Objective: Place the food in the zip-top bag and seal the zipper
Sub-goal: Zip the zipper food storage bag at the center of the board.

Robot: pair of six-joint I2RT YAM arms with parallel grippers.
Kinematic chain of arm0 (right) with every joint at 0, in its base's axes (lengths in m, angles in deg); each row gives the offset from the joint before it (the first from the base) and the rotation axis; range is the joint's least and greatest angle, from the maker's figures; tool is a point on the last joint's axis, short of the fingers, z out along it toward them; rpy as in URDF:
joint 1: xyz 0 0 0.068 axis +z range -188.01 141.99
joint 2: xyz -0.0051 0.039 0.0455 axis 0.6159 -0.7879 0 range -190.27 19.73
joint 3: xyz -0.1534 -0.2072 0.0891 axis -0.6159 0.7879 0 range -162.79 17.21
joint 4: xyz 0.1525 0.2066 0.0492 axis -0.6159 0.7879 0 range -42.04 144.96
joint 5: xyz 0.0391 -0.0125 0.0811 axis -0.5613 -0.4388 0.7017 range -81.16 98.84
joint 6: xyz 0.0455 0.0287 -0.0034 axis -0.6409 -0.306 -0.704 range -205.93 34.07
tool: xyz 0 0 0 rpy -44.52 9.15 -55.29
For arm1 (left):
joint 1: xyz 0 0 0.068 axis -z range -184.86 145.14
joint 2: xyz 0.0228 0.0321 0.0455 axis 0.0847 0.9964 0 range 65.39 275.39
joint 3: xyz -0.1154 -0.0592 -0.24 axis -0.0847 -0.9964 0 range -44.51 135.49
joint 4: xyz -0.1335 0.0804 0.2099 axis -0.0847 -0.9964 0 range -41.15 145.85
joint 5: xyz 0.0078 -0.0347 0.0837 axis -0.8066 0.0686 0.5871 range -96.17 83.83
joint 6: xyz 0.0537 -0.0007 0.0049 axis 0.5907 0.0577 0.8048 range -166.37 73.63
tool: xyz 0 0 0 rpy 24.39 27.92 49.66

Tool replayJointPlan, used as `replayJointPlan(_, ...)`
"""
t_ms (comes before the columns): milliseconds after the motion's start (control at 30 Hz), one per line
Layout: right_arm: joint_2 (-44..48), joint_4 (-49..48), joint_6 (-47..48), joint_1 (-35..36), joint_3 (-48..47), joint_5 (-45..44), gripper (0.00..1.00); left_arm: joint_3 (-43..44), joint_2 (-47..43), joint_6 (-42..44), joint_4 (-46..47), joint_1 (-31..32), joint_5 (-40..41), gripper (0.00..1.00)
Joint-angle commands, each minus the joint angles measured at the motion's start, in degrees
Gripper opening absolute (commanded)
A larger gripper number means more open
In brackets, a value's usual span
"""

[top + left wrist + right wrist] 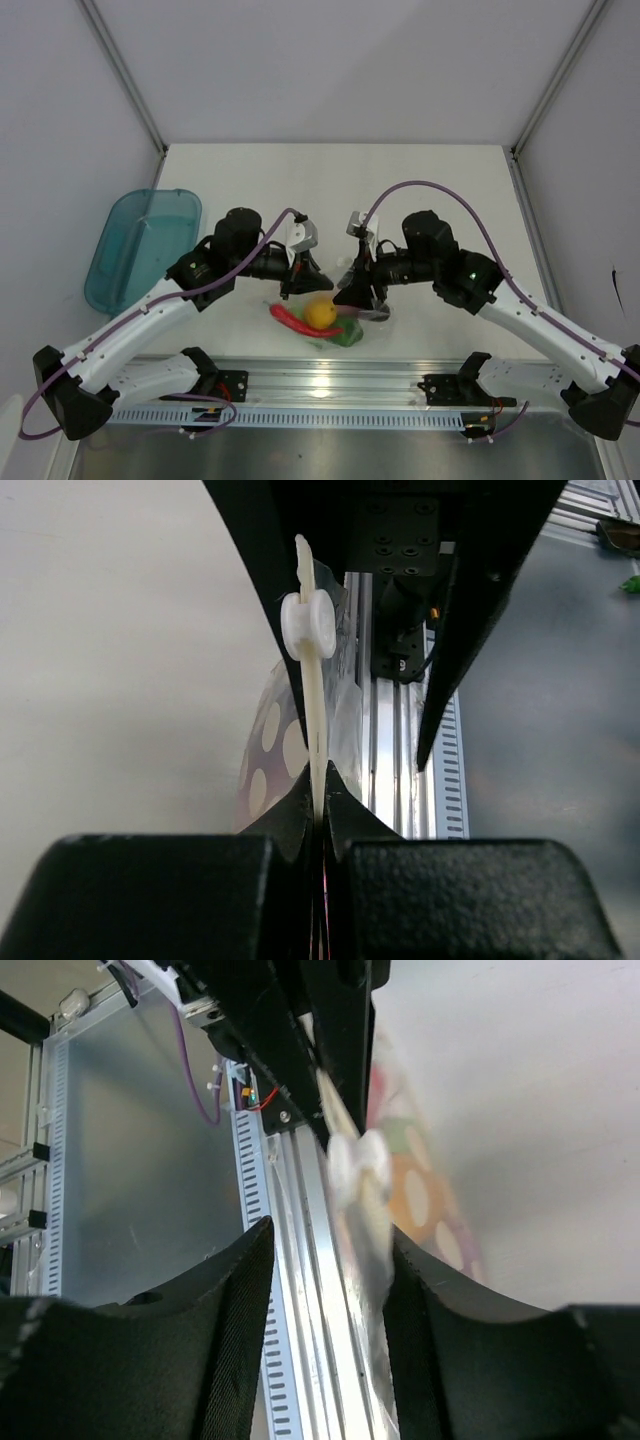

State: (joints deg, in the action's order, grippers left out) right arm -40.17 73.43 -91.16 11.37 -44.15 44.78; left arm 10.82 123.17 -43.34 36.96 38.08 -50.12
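Observation:
My left gripper is pinching the zipper short of the white slider. My right gripper will hold the end of the zipper while my left gripper takes the slider (308, 625).
The zip-top bag (327, 322) hangs between my two grippers above the table's near edge. Inside it I see the yellow lemon (320, 313), the red chili (293, 319), a green piece (347, 337) and a bit of purple (351, 312). My left gripper (300, 284) is shut on the zipper (316, 715), whose white slider (308, 626) sits just beyond the fingertips; the dotted film (266, 752) hangs to the left. My right gripper (326, 1290) is open, and the bag's blurred edge (372, 1250) lies against its right finger (430, 1300), with the slider (356, 1166) ahead.
The teal translucent tray (140, 245) lies at the table's left edge. The aluminium rail (330, 380) with both arm bases runs along the near edge, in front of the bag. White walls close in the back and sides.

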Motion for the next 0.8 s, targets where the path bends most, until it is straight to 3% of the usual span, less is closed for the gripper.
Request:
replayJointPlan(0, -1.27, -5.95, 1.72, 0.01, 0.54, 0.8, 0.47, 2.5, -1.26, 0.49, 0.0, -0.31, -2.99, 0.01)
replayJointPlan(133, -3.2, -8.42, 1.2, -0.17, 1.16, 0.53, 0.31, 2.06, -1.97, 0.93, -0.52, -0.31, -3.52, 0.01)
replayJointPlan(200, -3.47, -9.65, 0.75, -0.34, 1.68, 0.01, 0.0, 2.06, -2.06, 1.45, -0.97, -0.31, -3.52, 0.01)
replayJointPlan(333, -2.95, -9.04, 0.4, -0.34, 1.77, -0.35, 0.0, 1.45, -2.49, 1.63, -1.06, -0.57, -2.64, 0.02)
replayJointPlan(400, -1.81, -8.51, 0.31, -0.34, 2.3, -0.09, 0.0, 1.27, -2.93, 0.93, -0.62, -0.84, -2.72, 0.16)
replayJointPlan(433, -1.37, -8.42, 0.05, -0.26, 2.56, -0.08, 0.0, 1.18, -2.94, 0.58, -0.01, -1.19, -3.16, 0.3)
replayJointPlan(533, -0.22, -7.64, -0.3, -0.26, 3.09, 0.53, 0.0, 1.27, -3.02, -1.18, 2.45, -1.63, -5.71, 0.49)
replayJointPlan(700, 0.66, -6.93, -0.74, -0.08, 3.62, 1.23, 0.0, 2.59, -2.06, -4.17, 5.36, -2.33, -8.26, 0.52)
replayJointPlan(767, 0.92, -7.28, -1.09, 0.01, 4.06, 0.01, 0.0, 3.12, -1.62, -4.69, 5.8, -2.42, -8.26, 0.49)
